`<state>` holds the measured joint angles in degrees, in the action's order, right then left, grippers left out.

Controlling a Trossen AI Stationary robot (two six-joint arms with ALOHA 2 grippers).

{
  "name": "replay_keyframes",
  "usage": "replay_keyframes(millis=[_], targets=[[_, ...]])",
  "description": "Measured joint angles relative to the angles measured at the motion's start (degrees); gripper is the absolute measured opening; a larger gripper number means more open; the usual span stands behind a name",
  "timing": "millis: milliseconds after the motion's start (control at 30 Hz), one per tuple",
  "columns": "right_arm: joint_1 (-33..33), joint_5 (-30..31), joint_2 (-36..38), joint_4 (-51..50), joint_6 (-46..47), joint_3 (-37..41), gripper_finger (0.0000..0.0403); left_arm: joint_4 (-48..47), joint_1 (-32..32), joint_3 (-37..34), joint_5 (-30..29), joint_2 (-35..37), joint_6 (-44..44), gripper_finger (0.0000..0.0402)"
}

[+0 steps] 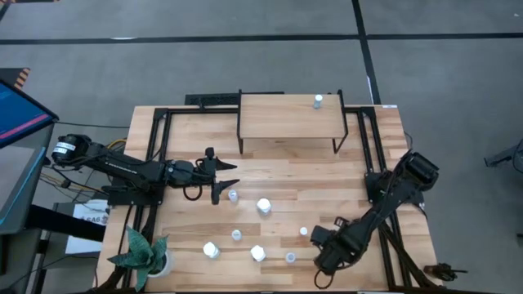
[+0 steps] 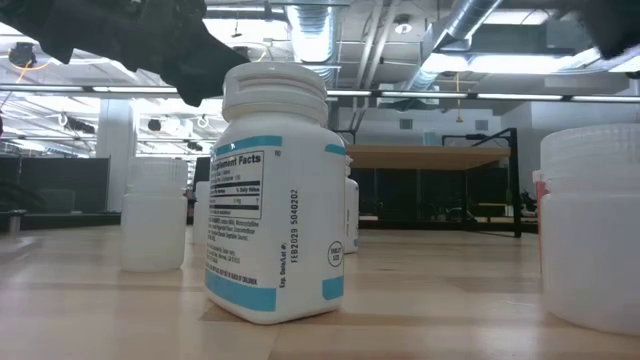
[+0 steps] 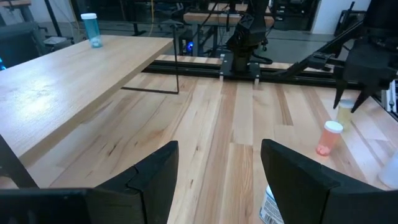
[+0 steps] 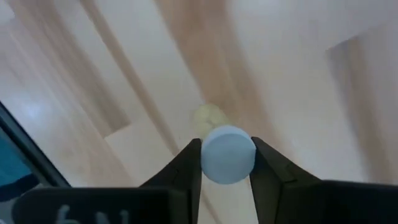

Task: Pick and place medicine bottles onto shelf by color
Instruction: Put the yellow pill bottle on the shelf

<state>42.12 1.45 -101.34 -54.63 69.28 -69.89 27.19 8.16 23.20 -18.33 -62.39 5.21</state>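
My right gripper will set the small white-capped yellow bottle down on the shelf (image 1: 314, 122), placing it just in front of the blue bottle.
My right gripper (image 1: 325, 238) points down near the table's near right corner, shut on a small white-capped yellow bottle (image 4: 228, 155). My left gripper (image 1: 222, 176) hangs open above the table's left middle, with nothing between its fingers (image 3: 217, 180). Several medicine bottles stand on their bases on the table, among them a white one (image 1: 263, 206), a labelled one (image 2: 270, 200) and an orange one (image 3: 329, 137). One white-capped blue bottle (image 1: 318, 100) stands on the light-wood shelf (image 1: 286, 118) at the far side. My right gripper pinches the white cap (image 4: 205, 163) of the small yellow bottle between its two fingers, one on each side of the round cap. The fingers come from above, pointing down. The cap hides most of the bottle's body, so I cannot tell whether it is off the table.
A potted plant (image 1: 143, 253) stands at the near left corner. Black frame rails (image 1: 364, 147) run along both sides of the table beside the shelf's thin legs. Bare wood lies between the shelf and the bottles.
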Motion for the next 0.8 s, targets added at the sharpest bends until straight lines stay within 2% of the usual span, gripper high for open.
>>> replay_keyframes(millis=[167,467,800], targets=[[-4.4,0.2,4.3,-1.5,-7.9,0.0,0.0107,-1.3,0.0,0.0,0.0,0.0,0.0,0.0219],[-14.5,1.0,15.8,-10.5,-21.1,0.0,0.0110,-1.8,0.0,0.0,0.0,0.0,0.0,0.0219],[-30.0,1.1,26.6,-11.4,-26.3,0.0,0.0110,-1.9,0.0,0.0,0.0,0.0,-0.2,0.0219]])
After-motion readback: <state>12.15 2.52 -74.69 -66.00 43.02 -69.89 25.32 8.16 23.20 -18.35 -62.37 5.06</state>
